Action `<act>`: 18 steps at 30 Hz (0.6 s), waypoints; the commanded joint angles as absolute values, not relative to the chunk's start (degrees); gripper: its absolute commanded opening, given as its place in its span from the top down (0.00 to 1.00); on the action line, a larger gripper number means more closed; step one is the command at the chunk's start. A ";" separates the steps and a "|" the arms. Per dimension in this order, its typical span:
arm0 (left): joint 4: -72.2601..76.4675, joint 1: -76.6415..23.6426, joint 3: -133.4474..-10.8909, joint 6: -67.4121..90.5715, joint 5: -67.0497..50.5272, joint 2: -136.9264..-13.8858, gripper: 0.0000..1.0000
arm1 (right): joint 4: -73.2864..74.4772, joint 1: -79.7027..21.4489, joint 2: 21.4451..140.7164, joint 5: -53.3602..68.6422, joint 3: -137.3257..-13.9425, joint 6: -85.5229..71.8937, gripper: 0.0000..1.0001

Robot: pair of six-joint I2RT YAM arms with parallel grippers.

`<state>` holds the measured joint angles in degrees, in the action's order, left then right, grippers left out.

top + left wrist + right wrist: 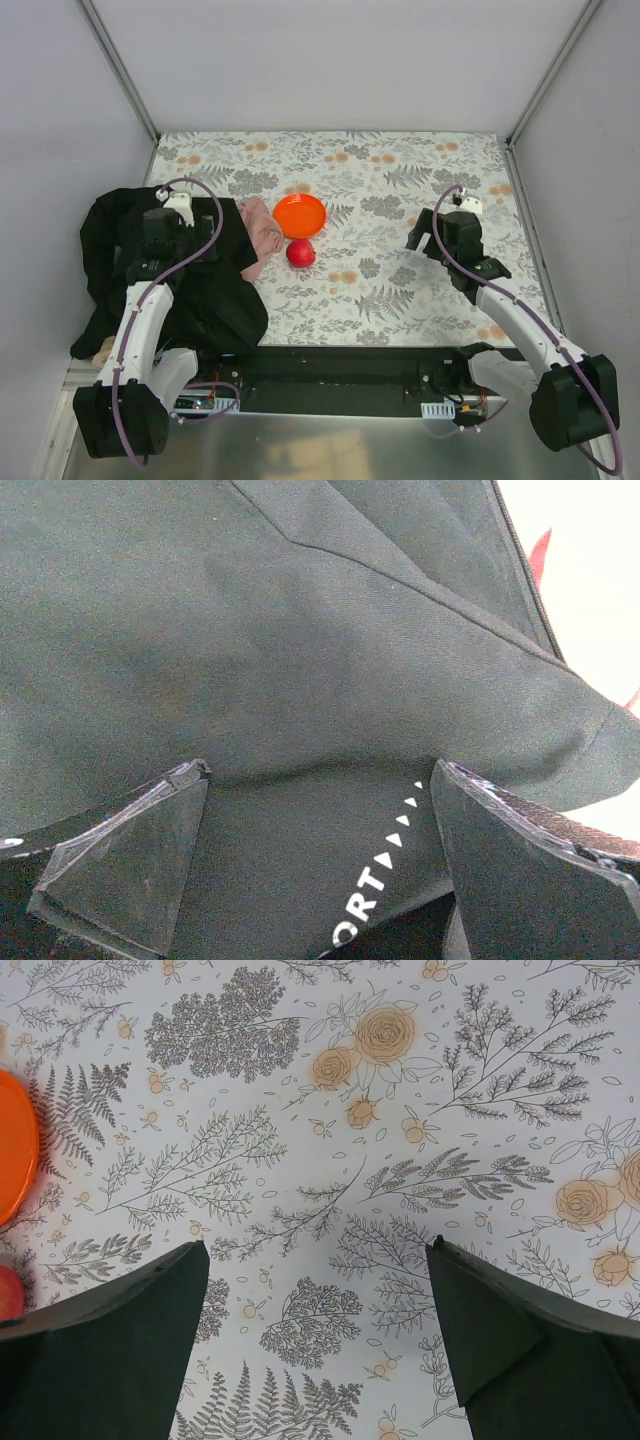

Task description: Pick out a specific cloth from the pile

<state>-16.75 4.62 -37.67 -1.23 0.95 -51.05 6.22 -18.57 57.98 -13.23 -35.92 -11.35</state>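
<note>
I will close my left gripper on the outer side of the black garment (124,236), between the garment's white lettering and the white wall nearby.
The pile lies at the table's left: a big black garment (150,280), a dusty-pink cloth (262,232) at its right edge, and a bit of tan cloth (103,350) at its near left. The light sky-blue cloth is hidden. My left gripper (203,238) is open and hangs low over the black garment (300,630), which fills the left wrist view and carries white lettering (370,890) between my fingers (130,870). My right gripper (422,232) is open and empty over the floral tablecloth (330,1160), far from the pile.
An orange plate (299,215) and a red ball (300,253) sit just right of the pink cloth; both show at the left edge of the right wrist view, the plate (10,1150) above the ball (8,1295). White walls enclose the table.
</note>
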 commanded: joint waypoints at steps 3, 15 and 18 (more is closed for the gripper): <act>-28.53 5.45 -45.94 -12.45 -2.54 -50.10 0.00 | 5.53 -18.28 57.39 -9.85 -38.40 -12.22 0.01; -48.33 12.02 -58.89 -34.36 16.90 -57.21 0.00 | 7.65 -18.37 58.62 -6.94 -40.26 -10.90 0.01; -49.13 16.07 -57.75 -35.16 11.35 -60.72 0.00 | 7.73 -18.28 58.97 -6.77 -39.99 -10.81 0.01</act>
<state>-43.68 12.05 -58.96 -29.69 14.04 -56.71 7.73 -18.57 58.50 -7.57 -38.41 -11.31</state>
